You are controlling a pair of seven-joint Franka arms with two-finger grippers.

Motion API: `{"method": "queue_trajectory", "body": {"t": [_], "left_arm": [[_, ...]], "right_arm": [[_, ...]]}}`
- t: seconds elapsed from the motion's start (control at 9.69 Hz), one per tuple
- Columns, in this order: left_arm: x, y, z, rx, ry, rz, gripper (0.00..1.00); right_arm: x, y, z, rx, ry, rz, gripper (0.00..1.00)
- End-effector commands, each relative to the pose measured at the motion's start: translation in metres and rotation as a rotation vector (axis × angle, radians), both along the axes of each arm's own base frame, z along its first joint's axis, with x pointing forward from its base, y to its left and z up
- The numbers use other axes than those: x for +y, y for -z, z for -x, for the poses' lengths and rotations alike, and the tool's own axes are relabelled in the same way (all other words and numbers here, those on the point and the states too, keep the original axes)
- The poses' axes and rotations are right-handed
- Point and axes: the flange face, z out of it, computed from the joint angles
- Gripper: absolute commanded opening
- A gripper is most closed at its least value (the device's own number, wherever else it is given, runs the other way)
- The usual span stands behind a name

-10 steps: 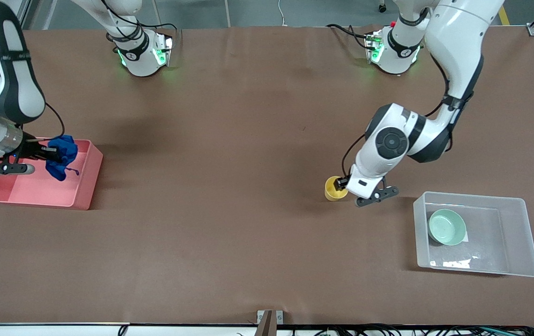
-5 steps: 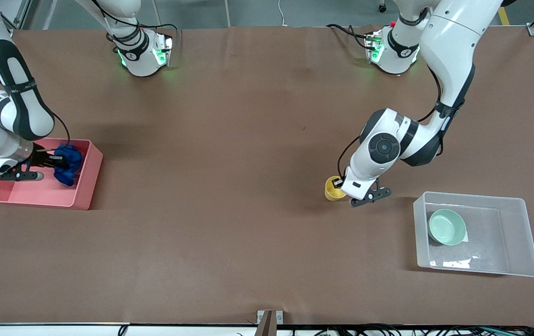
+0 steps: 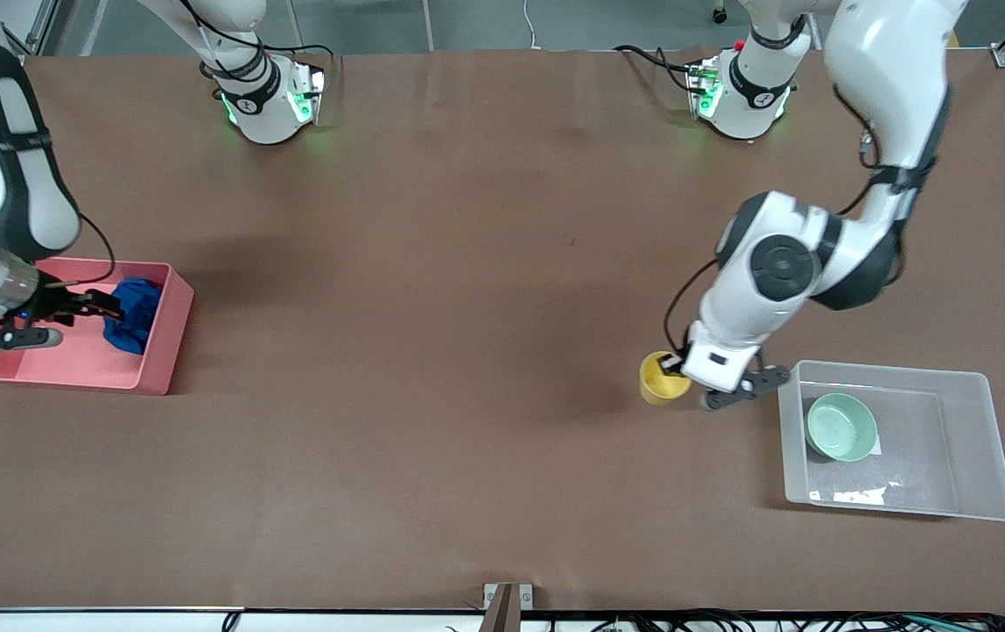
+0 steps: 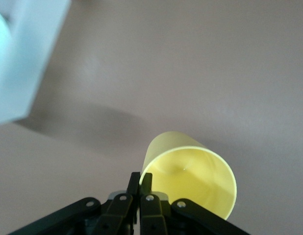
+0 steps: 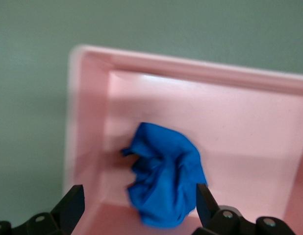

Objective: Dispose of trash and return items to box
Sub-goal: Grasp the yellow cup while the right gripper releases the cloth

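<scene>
Next, my left gripper lets go of the yellow cup once it is inside the mint-green bowl [image 3: 849, 420] that sits in the clear box.
The blue cloth [image 3: 132, 314] lies in the pink bin [image 3: 164, 347], also seen in the right wrist view [image 5: 166, 182]. My right gripper [image 3: 107, 307] is open and empty over the pink bin, its fingers [image 5: 73, 208] standing apart either side of the cloth. My left gripper [image 3: 676, 367] is shut on the rim of the yellow cup [image 3: 662, 378], holding it above the table beside the clear box [image 3: 989, 491]; the cup is in the lower middle of the left wrist view [image 4: 190, 178]. The mint-green bowl [image 3: 841, 427] sits in the clear box.
The pink bin [image 5: 269, 137] stands at the right arm's end of the table. The clear box's corner [image 4: 24, 63] shows in the left wrist view. Both arm bases stand along the table's edge farthest from the front camera.
My right gripper has let go of the blue cloth, which now lies in the pink bin. My left gripper has lifted the yellow cup and carried it toward the clear box.
</scene>
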Motion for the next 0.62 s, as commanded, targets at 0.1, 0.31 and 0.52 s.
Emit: {"method": "queue_trajectory", "body": {"t": [0.1, 0.31, 0.52], "left_arm": [[0.101, -0.012, -0.037, 0.014, 0.139, -0.038, 0.0], [0.178, -0.008, -0.047, 0.024, 0.254, -0.049, 0.0], [0.236, 0.001, -0.054, 0.032, 0.342, -0.063, 0.0]], "right_arm": [[0.05, -0.125, -0.007, -0.012, 0.006, 0.015, 1.0], [0.099, -0.177, 0.011, -0.032, 0.029, 0.023, 1.0], [0.133, -0.217, 0.034, -0.042, 0.035, 0.026, 1.0]]}}
